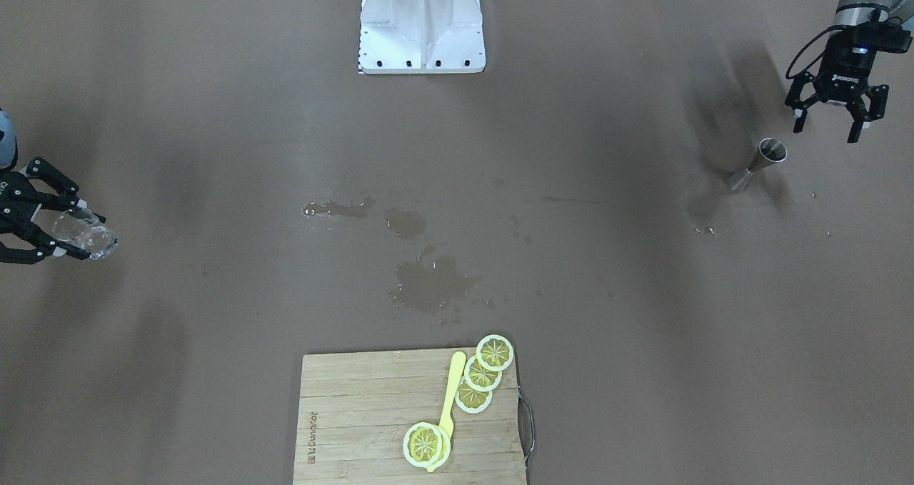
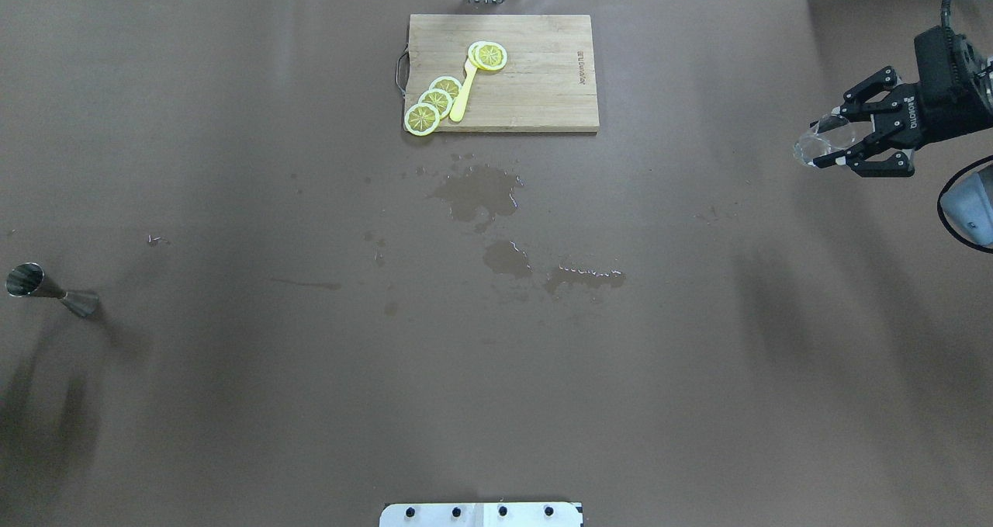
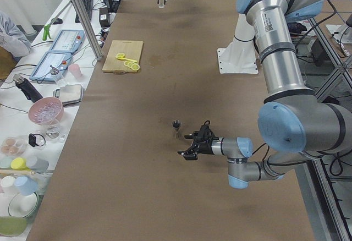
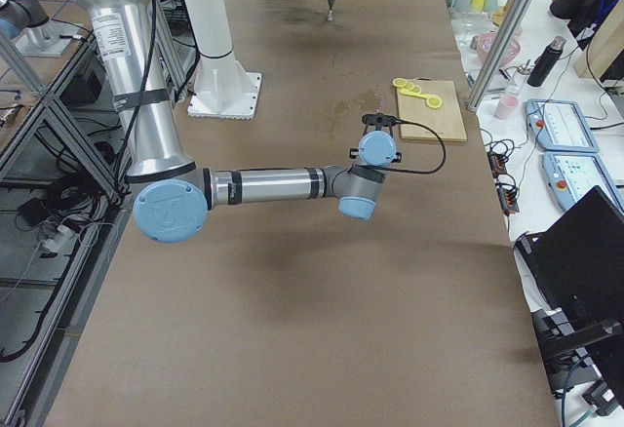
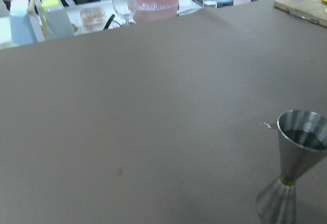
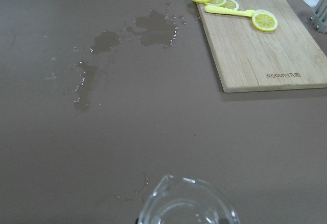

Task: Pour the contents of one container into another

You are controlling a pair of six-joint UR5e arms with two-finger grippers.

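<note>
The robot's left gripper should next move to the narrow middle (image 1: 751,171) (image 5: 287,181) of the steel hourglass jigger and close there, below the jigger's upper cup.
The clear glass tumbler (image 1: 84,233) is held in my right gripper (image 1: 89,236), which is shut on it above the table's right end; it also shows as the tumbler (image 2: 821,140) in the right gripper (image 2: 827,139). Its rim (image 6: 186,203) fills the bottom of the right wrist view. The steel hourglass jigger (image 1: 760,162) stands upright on the table at the opposite end, also seen as the jigger (image 2: 46,290) and the jigger (image 5: 296,168). My left gripper (image 1: 826,131) hovers open just beside it, holding nothing.
A bamboo cutting board (image 2: 535,84) carries lemon slices (image 2: 434,104) and a yellow knife (image 2: 463,92) at the table's far side. Wet patches (image 2: 477,193) darken the middle of the brown table. The robot's white base (image 1: 421,28) stands mid-table. Bowls and cups (image 3: 47,109) line the side bench.
</note>
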